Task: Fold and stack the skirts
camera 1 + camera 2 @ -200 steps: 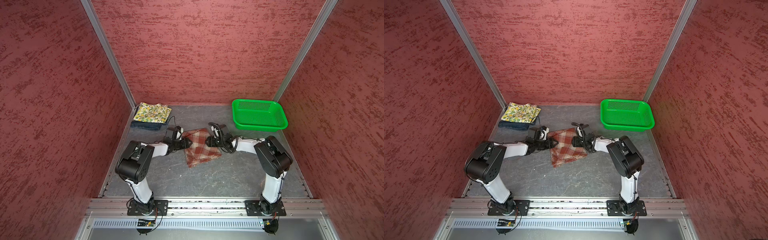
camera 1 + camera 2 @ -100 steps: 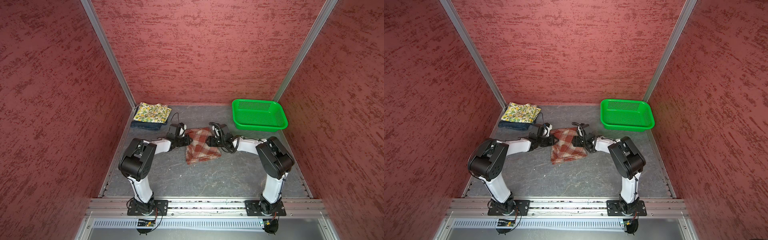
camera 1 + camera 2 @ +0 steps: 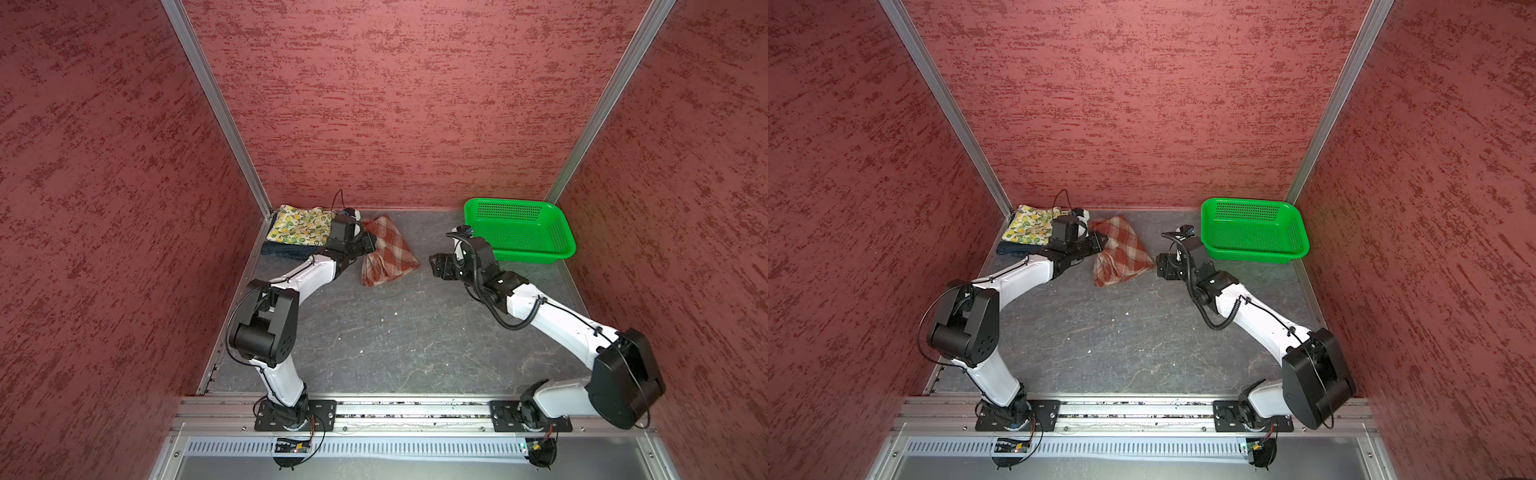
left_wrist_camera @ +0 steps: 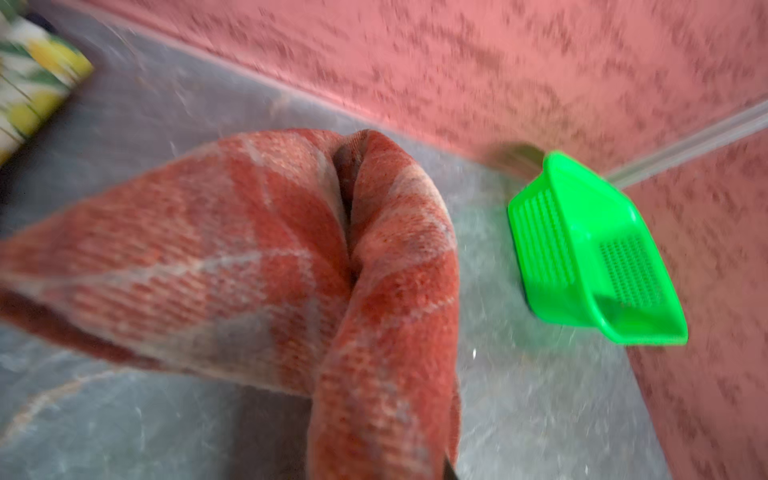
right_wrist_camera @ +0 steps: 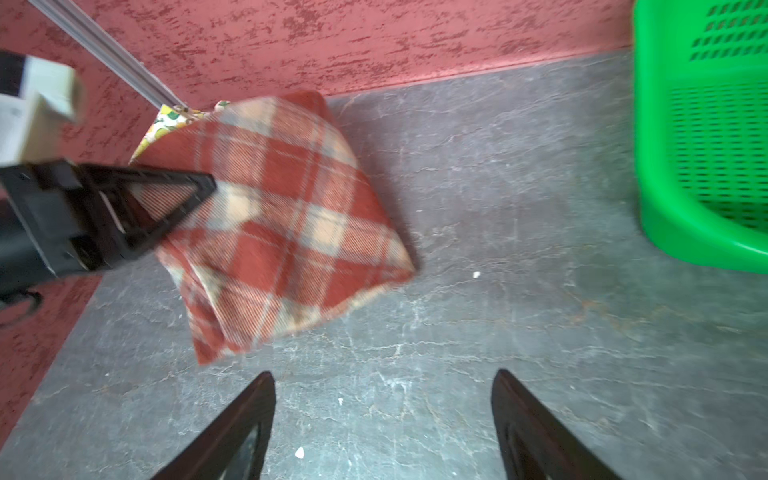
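Observation:
Next, my left gripper puts the plaid skirt down on top of the folded lemon-print skirt [image 3: 304, 227] and lets go.
The rust-red and cream plaid skirt [image 3: 388, 249] [image 3: 1121, 253] is folded into a small bundle near the back wall. My left gripper [image 3: 368, 241] [image 3: 1100, 241] is shut on its left edge and holds that side up; the cloth [image 4: 249, 257] fills the left wrist view and hides the jaws. My right gripper [image 3: 434, 266] [image 5: 382, 415] stands open over bare floor, just right of the plaid skirt [image 5: 282, 224] and apart from it. The lemon-print skirt [image 3: 299, 224] [image 3: 1030, 226] lies folded on the navy denim skirt [image 3: 278, 250] in the back left corner.
A green perforated basket [image 3: 536, 254] [image 3: 1254, 253] stands at the back right, close behind my right wrist. Red textured walls close in the left, back and right sides. The grey floor [image 3: 395, 332] lies between the arms.
My left gripper shut on the plaid skirt and carried it back and left toward the stack. My right gripper let go of the skirt's right edge, opened wider and drew away right.

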`<move>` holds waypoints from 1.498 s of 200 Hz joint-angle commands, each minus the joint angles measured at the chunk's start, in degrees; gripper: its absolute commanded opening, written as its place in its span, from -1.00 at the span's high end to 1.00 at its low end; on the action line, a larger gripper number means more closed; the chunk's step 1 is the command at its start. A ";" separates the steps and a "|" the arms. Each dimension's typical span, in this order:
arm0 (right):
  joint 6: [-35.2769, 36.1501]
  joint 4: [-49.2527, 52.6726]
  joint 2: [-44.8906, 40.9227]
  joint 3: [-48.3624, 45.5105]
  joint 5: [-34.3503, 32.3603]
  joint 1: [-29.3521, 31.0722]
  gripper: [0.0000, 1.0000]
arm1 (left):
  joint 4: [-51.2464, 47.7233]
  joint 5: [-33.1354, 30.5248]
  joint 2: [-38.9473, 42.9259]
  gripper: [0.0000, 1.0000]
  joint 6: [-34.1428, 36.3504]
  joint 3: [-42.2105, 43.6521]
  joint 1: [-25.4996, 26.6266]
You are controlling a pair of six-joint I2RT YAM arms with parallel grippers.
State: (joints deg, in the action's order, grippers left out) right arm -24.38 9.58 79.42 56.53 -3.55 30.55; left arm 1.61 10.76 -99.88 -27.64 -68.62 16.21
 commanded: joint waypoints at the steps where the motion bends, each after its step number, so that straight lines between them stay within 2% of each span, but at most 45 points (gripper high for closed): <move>1: 0.67 1.59 -1.40 -0.33 -3.78 0.12 -0.66 | 5.81 -3.34 0.04 1.00 -2.04 -3.69 -1.29; 58: 1.14 1.88 -0.42 1.41 -3.74 0.13 -0.66 | 13.14 -9.31 -0.25 1.00 -6.30 -7.52 -5.52; 125: 1.07 2.41 1.18 3.61 -3.08 0.13 -0.66 | 20.34 -13.61 -2.87 1.00 -16.19 -10.00 -14.07; 145: 1.35 3.20 1.03 4.32 -3.39 0.17 -0.66 | 21.49 -15.04 -3.57 1.00 -18.90 -8.34 -17.01; 177: 1.38 3.36 0.30 3.87 -3.72 0.13 -0.66 | 20.02 -17.13 -7.02 1.00 -18.12 -4.72 -21.30; 213: -0.06 2.64 -0.96 2.35 -2.56 0.13 -0.66 | 8.62 -18.91 -12.12 1.00 -19.45 -5.26 -25.25; 220: -0.37 2.39 -1.44 1.74 -2.52 0.13 -0.66 | 4.54 -18.81 -12.63 0.88 -19.57 -7.02 -25.75; 226: -0.51 2.19 -1.71 1.28 -2.42 0.13 -0.66 | 0.81 -19.05 -13.15 0.69 -18.84 -8.74 -25.95; 234: -0.73 2.18 -2.09 0.66 -2.44 0.13 -0.66 | -4.67 -21.27 -14.11 0.32 -17.22 -11.97 -25.83; 264: -0.83 2.82 -2.73 0.42 -3.06 0.15 -0.67 | -23.45 -33.76 -17.90 -0.44 -11.60 -23.85 -25.16; 285: -0.84 3.18 -3.42 0.55 -3.98 0.09 -0.70 | -29.66 -41.58 -18.60 -0.98 -7.84 -28.22 -24.27; 299: -0.68 3.81 -3.40 0.86 -5.67 0.13 -0.74 | -30.99 -44.46 -18.15 -0.99 -5.21 -29.04 -23.87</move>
State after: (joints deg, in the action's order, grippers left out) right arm -24.47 12.32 77.56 57.54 -5.89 30.55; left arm -19.46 -23.38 -118.19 -39.18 -95.37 -8.36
